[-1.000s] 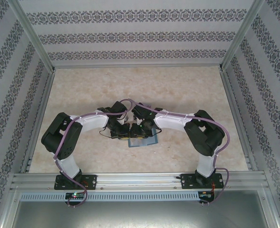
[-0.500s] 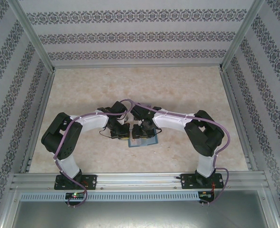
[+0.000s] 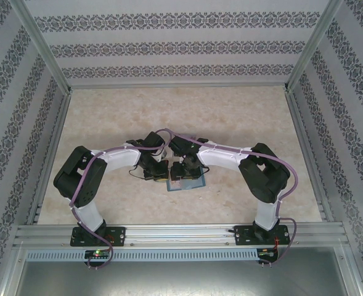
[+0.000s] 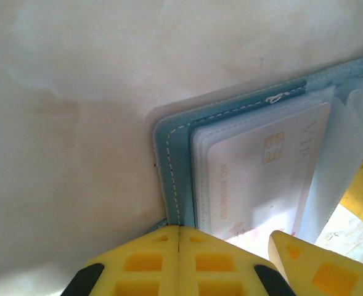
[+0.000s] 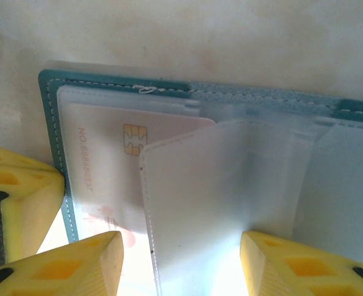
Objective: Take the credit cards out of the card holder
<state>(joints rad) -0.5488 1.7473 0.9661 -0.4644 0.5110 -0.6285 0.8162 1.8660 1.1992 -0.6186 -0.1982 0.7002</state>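
The raised clear sleeve page covers only part of the chip card, so the robot's right gripper should grab the page by its outer edge [image 5: 148, 216] and flip it all the way over.
The teal card holder [image 3: 186, 184] lies open on the table between both arms. In the left wrist view its stitched teal edge [image 4: 169, 161] runs under my left gripper [image 4: 179, 228], whose yellow fingers are shut together and press down on that edge. A white credit card [image 4: 255, 179] with a gold chip sits in a clear sleeve. My right gripper [image 5: 181, 250] is open, its fingers either side of a raised clear sleeve page [image 5: 224, 197]. The chip card [image 5: 104, 166] lies left of that page inside the holder [image 5: 48, 117]. Any other credit cards are hidden.
The pale marbled table top [image 3: 181, 117] stretches beyond the holder. Patterned walls and metal frame posts [image 3: 42, 49] close in the sides and back. A yellow finger of the right gripper [image 4: 304, 262] pokes into the left wrist view.
The right gripper's jaws have spread wider. Both arms and the card holder have stayed almost where they were.
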